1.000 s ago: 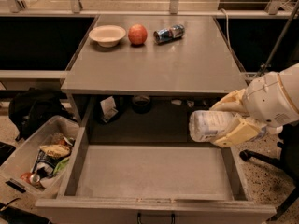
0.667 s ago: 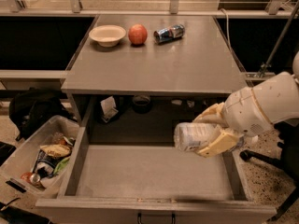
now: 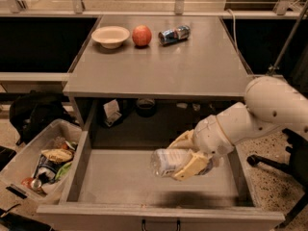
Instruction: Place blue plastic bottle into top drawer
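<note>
The plastic bottle, now held over the open top drawer, will be let go by my gripper on the top drawer's grey bottom, behind the dark handle [image 3: 180,173].
My gripper [image 3: 185,154] is shut on the plastic bottle [image 3: 167,161], a clear bottle with a pale label, held on its side. It hangs over the right half of the open top drawer [image 3: 120,179], a wide shallow grey drawer with low walls and a dark handle at its front edge. The bottle's free end points left. My white arm [image 3: 269,109] reaches in from the right. The bottle hangs above the drawer floor.
On the grey table top [image 3: 192,66] lie a cream bowl [image 3: 110,36], a red apple [image 3: 141,35] and a small blue soda can [image 3: 174,34]. A clear bin of trash [image 3: 41,160] stands left of the drawer. A black chair base [image 3: 274,162] is at the right.
My gripper has carried the bottle left and down, from beside the drawer's right wall to over the drawer's inside.
</note>
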`<state>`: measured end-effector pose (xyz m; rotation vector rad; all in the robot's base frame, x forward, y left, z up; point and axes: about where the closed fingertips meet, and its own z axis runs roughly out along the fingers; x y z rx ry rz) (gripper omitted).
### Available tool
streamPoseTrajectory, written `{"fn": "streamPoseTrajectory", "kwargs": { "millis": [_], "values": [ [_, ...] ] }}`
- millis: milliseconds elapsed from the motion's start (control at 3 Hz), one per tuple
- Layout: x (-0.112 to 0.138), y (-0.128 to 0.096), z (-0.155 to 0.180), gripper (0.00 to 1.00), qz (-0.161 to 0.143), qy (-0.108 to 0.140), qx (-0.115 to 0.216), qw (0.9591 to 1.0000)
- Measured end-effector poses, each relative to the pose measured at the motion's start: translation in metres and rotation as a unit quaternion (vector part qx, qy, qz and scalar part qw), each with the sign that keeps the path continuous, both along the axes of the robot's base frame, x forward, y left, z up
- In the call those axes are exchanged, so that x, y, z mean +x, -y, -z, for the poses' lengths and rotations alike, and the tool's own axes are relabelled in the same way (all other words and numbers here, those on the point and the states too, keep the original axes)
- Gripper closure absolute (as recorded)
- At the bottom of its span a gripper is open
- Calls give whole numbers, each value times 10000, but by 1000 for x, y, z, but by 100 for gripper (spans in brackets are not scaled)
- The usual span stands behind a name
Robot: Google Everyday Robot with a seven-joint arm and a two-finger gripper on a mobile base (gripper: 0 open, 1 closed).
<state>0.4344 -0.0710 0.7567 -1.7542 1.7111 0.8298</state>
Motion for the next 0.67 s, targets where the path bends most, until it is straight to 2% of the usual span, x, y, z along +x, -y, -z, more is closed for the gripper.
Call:
{"fn": "streamPoseTrajectory", "kwargs": {
  "millis": [333,667],
  "values": [
    [-7,-43,54,100,-411,-481,370,9973],
    [-7,-43,54,100,-410,-482,369,9973]
  ]
}}
